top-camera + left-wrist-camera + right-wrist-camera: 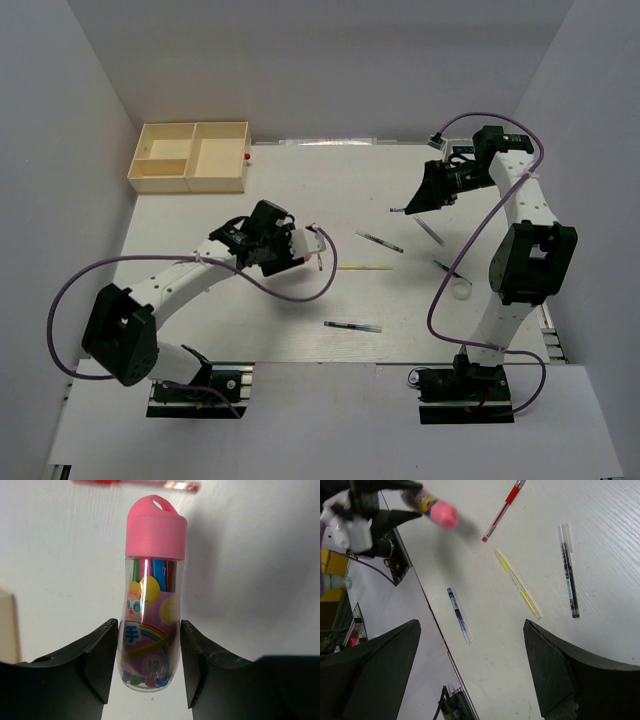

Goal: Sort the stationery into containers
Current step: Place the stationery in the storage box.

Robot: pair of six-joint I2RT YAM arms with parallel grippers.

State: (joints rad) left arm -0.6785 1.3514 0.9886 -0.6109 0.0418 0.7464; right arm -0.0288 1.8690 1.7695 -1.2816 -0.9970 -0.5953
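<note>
Next, I let go of the short pink cylinder with my left gripper in the far small compartment of the cream tray (164, 139). The cylinder is still over the open table, not yet over the tray.
My left gripper (306, 245) (149, 645) is shut on the short pink cylinder (152, 605) (320, 238) (437, 511), a clear tube with a pink cap, gripped at its lower end and held well above the table. A red pen (135, 483) (502, 511) (319, 262) lies right beyond its cap. The yellow-green pen (365, 267) (517, 584), a blue pen (352, 326) (458, 615) and a dark pen (380, 241) (568, 577) lie mid-table. The cream tray (190, 180) stands at the far left. My right gripper (420, 195) (472, 665) hangs open and empty high over the pens.
Two more thin pens (428, 232) (445, 267) and a whitish tape ring (461, 289) lie close to the right arm. White walls enclose the table on the left, back and right. A purple cable (290, 292) loops over the left arm.
</note>
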